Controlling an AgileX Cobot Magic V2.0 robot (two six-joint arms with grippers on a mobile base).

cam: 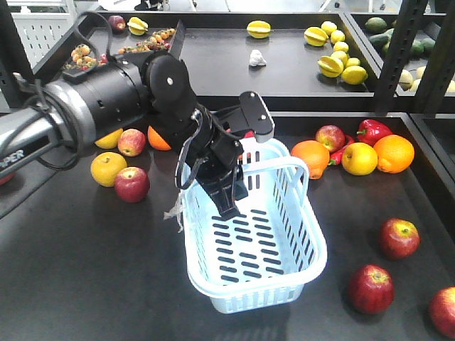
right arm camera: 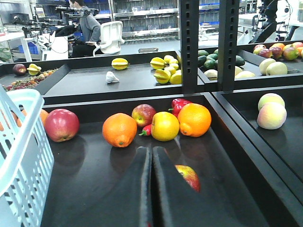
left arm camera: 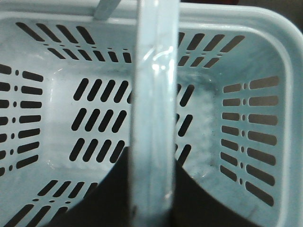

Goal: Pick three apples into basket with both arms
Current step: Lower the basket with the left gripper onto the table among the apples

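Next, my left gripper sets the pale blue basket down and releases it on the table point(cam: 269, 257), next to the nearer one of the red apples.
The pale blue basket point(cam: 306, 245) stands mid-table with nothing inside it point(left arm camera: 57, 113). My left gripper point(cam: 233, 202) reaches down into it and is shut on one hoop handle point(left arm camera: 152, 94), a dark finger on each side point(left arm camera: 152, 158). Three red apples lie right of the basket: one point(cam: 399, 237), a nearer one point(cam: 370, 288) and one at the frame edge point(cam: 444, 311). My right gripper point(right arm camera: 151, 150) is shut with nothing in it, low over the table. An apple point(right arm camera: 188, 176) lies just right of its fingers, partly hidden by them. The right arm is out of the front view.
More apples lie left of the basket point(cam: 132, 184) point(cam: 131, 142) and behind it point(cam: 330, 136) point(right arm camera: 61, 124). Oranges point(cam: 310, 158) point(cam: 393, 153), a yellow fruit point(cam: 360, 158) and a red pepper point(cam: 373, 131) sit at the back right. A raised tray wall point(cam: 334, 117) runs behind them.
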